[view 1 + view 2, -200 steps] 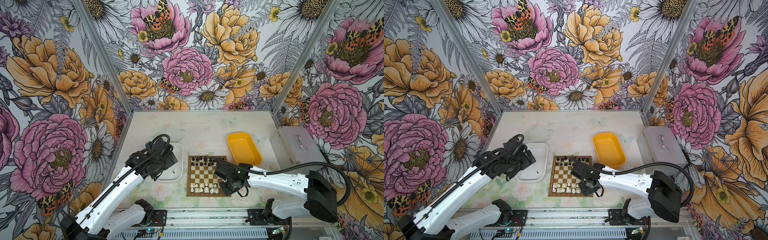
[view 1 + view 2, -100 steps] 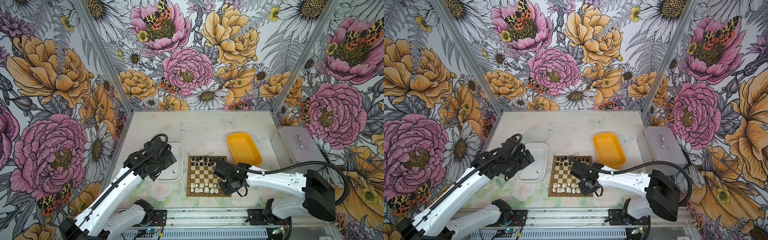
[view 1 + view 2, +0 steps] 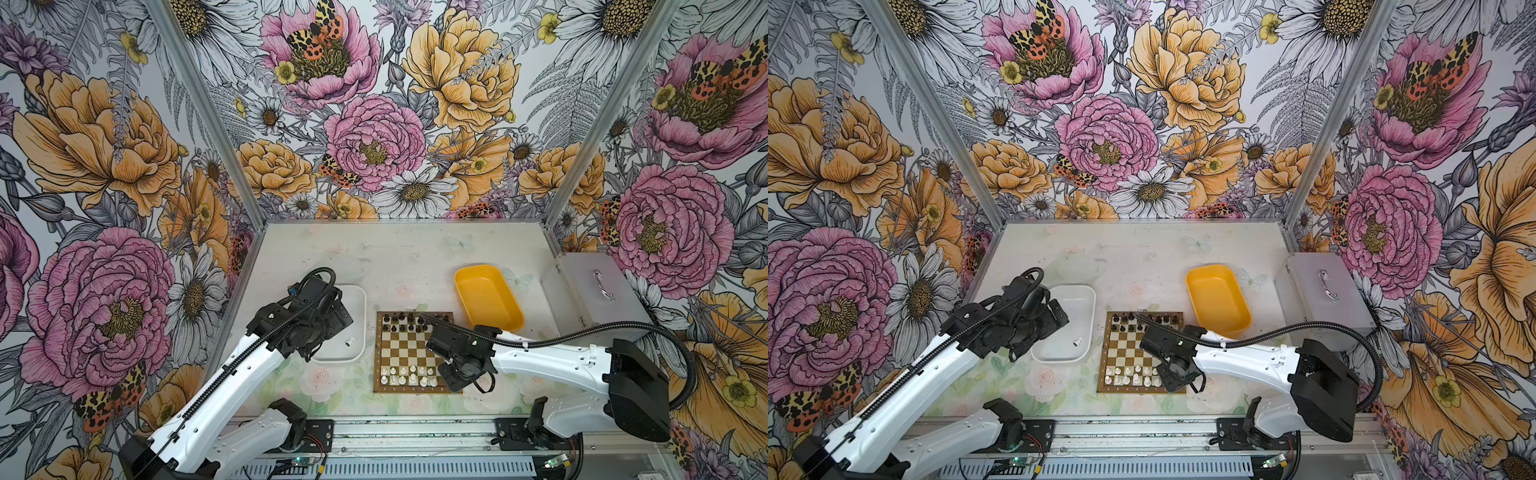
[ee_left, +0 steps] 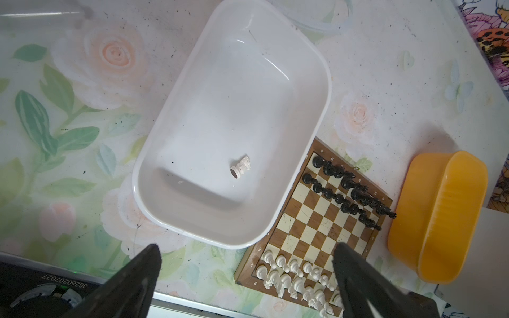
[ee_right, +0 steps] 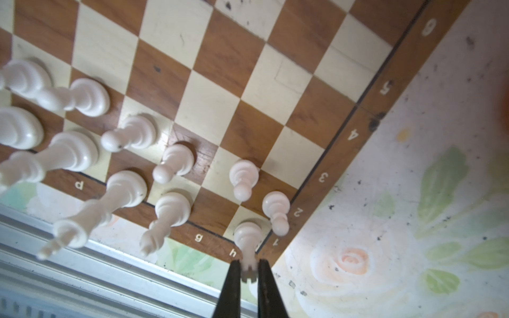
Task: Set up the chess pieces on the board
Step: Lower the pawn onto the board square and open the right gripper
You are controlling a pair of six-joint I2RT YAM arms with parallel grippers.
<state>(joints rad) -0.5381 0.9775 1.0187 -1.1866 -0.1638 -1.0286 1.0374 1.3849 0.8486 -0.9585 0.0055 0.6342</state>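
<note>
The robot's left gripper will next move to the middle of the white knight (image 3: 349, 343) (image 4: 240, 166) lying in the white tray and close there, just above the knight's base.
The board (image 3: 409, 350) (image 3: 1133, 353) lies at the table's front middle. Black chess pieces (image 3: 409, 323) fill its two far rows and white chess pieces (image 3: 409, 376) (image 5: 129, 135) stand along the near rows. My right gripper (image 5: 248, 271) is over the board's near right corner. It is shut on the top of a white rook (image 5: 247, 236), which stands upright on the corner square by the letter h. My left gripper (image 4: 248, 247) hangs open and empty above the near end of the white tray (image 4: 327, 82). A white knight (image 4: 241, 167) (image 3: 350, 341) lies on its side in that tray.
A yellow tray (image 3: 488, 299) sits right of the board's far corner, with nothing visible in it. A grey metal box (image 3: 590, 291) with a handle stands at the right wall. The white tray (image 3: 365, 316) sits just left of the board. A metal rail (image 3: 415, 428) runs along the front.
The left arm has stayed in place. The right gripper stays shut on the rook at the same corner.
</note>
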